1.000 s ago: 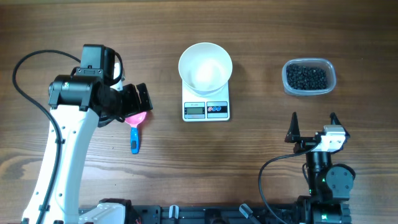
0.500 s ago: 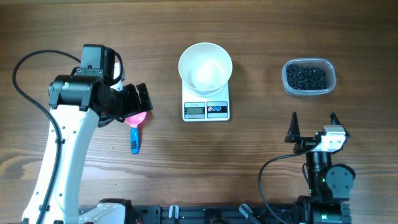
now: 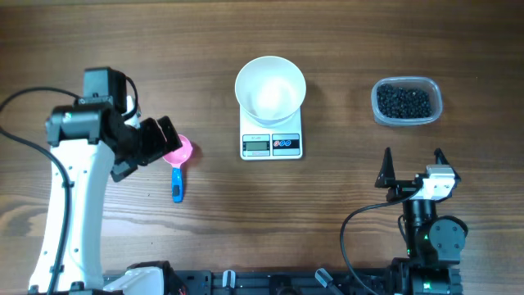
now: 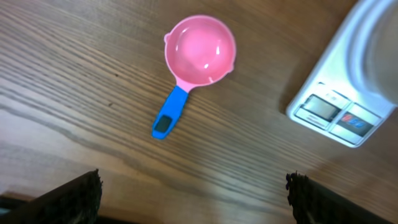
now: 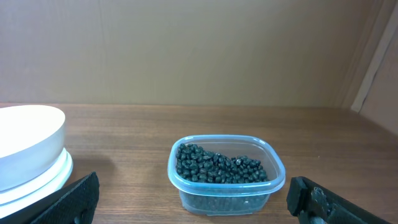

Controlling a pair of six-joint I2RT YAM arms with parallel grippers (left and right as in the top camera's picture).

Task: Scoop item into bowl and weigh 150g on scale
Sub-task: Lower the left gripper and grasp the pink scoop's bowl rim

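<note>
The pink scoop is next for my left gripper, which should go to it and close on the blue handle's end [image 3: 177, 174] [image 4: 176, 98] next to the scoop's cup.
The item, tiny black beads [image 3: 403, 101] [image 5: 217, 164], fills a clear plastic tub [image 3: 430, 92] [image 5: 225, 191] at the right. The empty white bowl [image 3: 270, 88] [image 5: 28, 144] stands on the white scale [image 3: 272, 144] [image 4: 333, 114]. A pink scoop with a blue handle [image 3: 178, 156] [image 4: 199, 48] lies flat on the table left of the scale. My left gripper [image 3: 160, 141] [image 4: 193, 196] hovers open just left of the scoop, holding nothing. Near the front edge my right gripper [image 3: 413, 160] [image 5: 191, 190] stands open and empty, facing the tub.
The table [image 3: 327, 197] is bare brown wood. A black cable [image 3: 24, 90] loops at the far left beside the left arm. The arm bases line the front edge. A plain wall rises behind the table in the right wrist view.
My left arm has drawn back to the left, so the scoop's pink head now shows beside the open fingers. The right arm has not moved.
</note>
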